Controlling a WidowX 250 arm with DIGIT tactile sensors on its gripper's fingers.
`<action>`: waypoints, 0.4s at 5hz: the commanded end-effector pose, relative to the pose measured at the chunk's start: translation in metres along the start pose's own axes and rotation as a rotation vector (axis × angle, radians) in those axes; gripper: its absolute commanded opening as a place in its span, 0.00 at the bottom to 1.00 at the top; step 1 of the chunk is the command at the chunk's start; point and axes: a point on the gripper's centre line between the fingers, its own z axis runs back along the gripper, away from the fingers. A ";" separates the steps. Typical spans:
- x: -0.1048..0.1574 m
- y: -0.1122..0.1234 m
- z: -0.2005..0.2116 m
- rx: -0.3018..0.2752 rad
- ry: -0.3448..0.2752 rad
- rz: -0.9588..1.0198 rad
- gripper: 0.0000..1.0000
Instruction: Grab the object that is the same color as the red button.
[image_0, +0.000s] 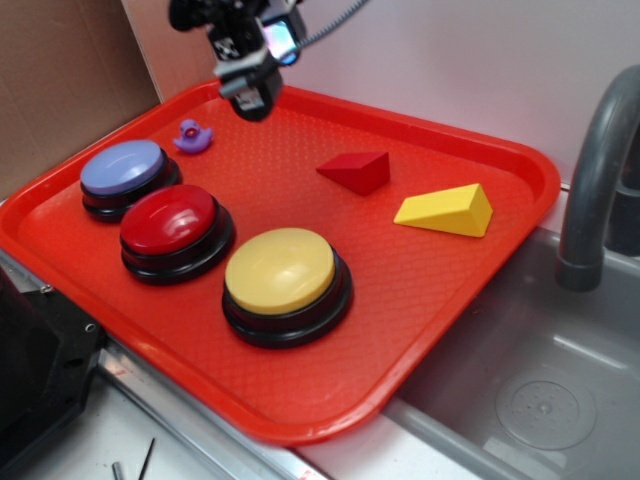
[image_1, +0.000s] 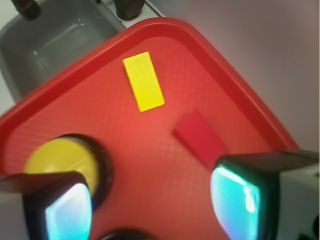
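My gripper should next move to the red wedge, which matches the red button, and close on the red wedge's thick half (image_0: 364, 169) (image_1: 198, 136).
A small dark-red wedge block (image_0: 356, 170) lies on the red tray (image_0: 505, 160), right of centre toward the back. In the wrist view the red wedge (image_1: 201, 137) lies just ahead of my right finger. The red dome button (image_0: 170, 222) with a black base sits at the left front, between the lavender and yellow buttons. My gripper (image_0: 250, 95) hovers above the tray's back left part, left of the red wedge. It is open and empty, its pads (image_1: 235, 202) wide apart over bare tray.
A yellow wedge (image_0: 447, 210) lies right of the red wedge. A yellow button (image_0: 283, 275), a lavender-blue button (image_0: 125, 170) and a small purple duck (image_0: 193, 137) are on the tray. A grey sink (image_0: 540, 400) and faucet (image_0: 595, 170) stand to the right.
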 end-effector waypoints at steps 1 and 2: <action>0.020 0.032 -0.026 -0.020 -0.053 -0.104 1.00; 0.016 0.044 -0.041 -0.106 -0.052 -0.172 1.00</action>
